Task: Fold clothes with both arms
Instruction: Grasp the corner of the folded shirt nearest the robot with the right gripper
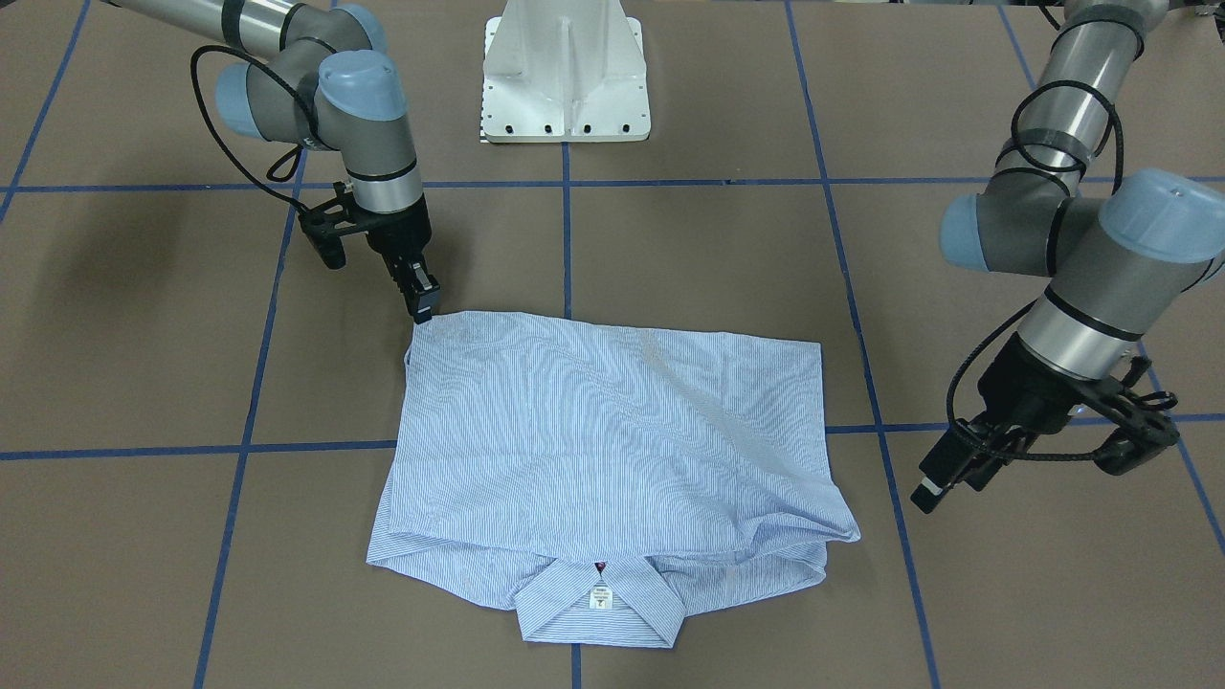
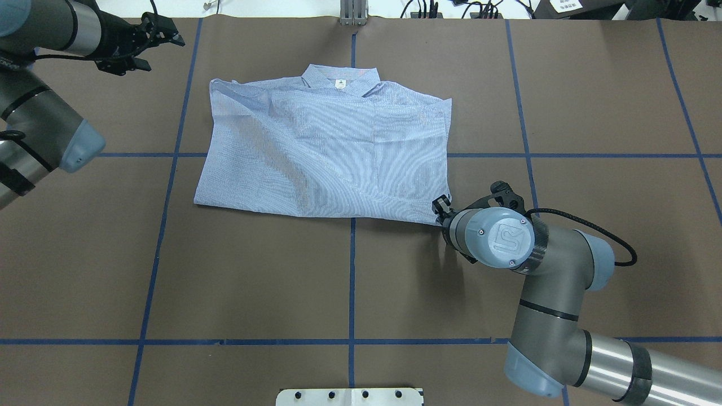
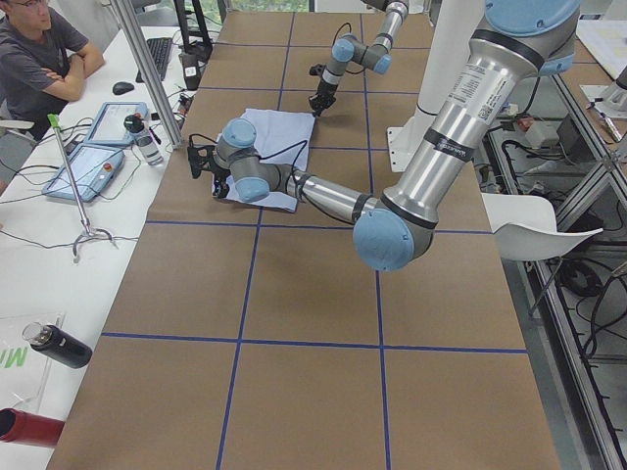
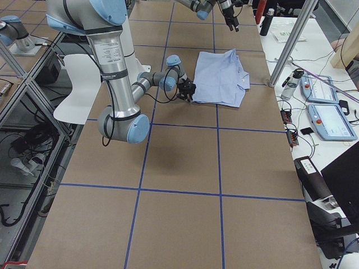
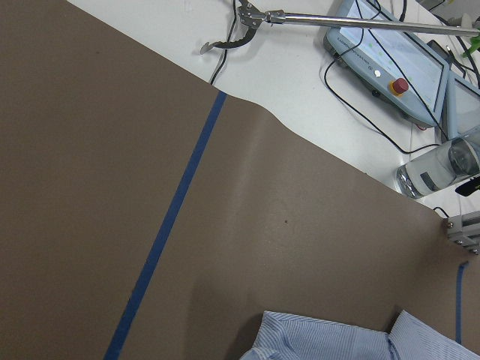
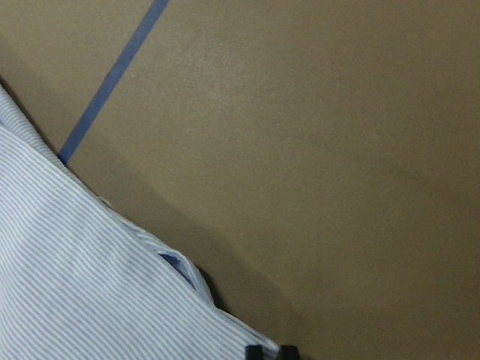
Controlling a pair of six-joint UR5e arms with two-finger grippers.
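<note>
My right gripper should open and take a deeper fold of cloth (image 6: pixel 231 339) before it pulls the shirt, as it pinches only the tip of the shirt's corner.
The blue-and-white pinstriped shirt (image 1: pixel 612 431) lies folded flat on the brown table, collar and white neck label on the side away from the robot; it also shows in the overhead view (image 2: pixel 327 152). My right gripper (image 1: pixel 422 308) stands at the shirt's near right corner (image 2: pixel 440 207), fingers still apart and closing at the cloth edge, which shows in the right wrist view (image 6: pixel 75 285). My left gripper (image 1: pixel 933 486) hangs above bare table left of the shirt's collar end (image 2: pixel 166 35), looks open and holds nothing. The left wrist view shows only a shirt edge (image 5: pixel 322 341).
The white pedestal base (image 1: pixel 565 77) stands at the robot's side of the table. Blue tape lines (image 2: pixel 352 270) cross the brown surface. Beyond the far edge are teach pendants (image 5: pixel 390 52), a bottle (image 3: pixel 145 139) and a seated operator (image 3: pixel 39 59).
</note>
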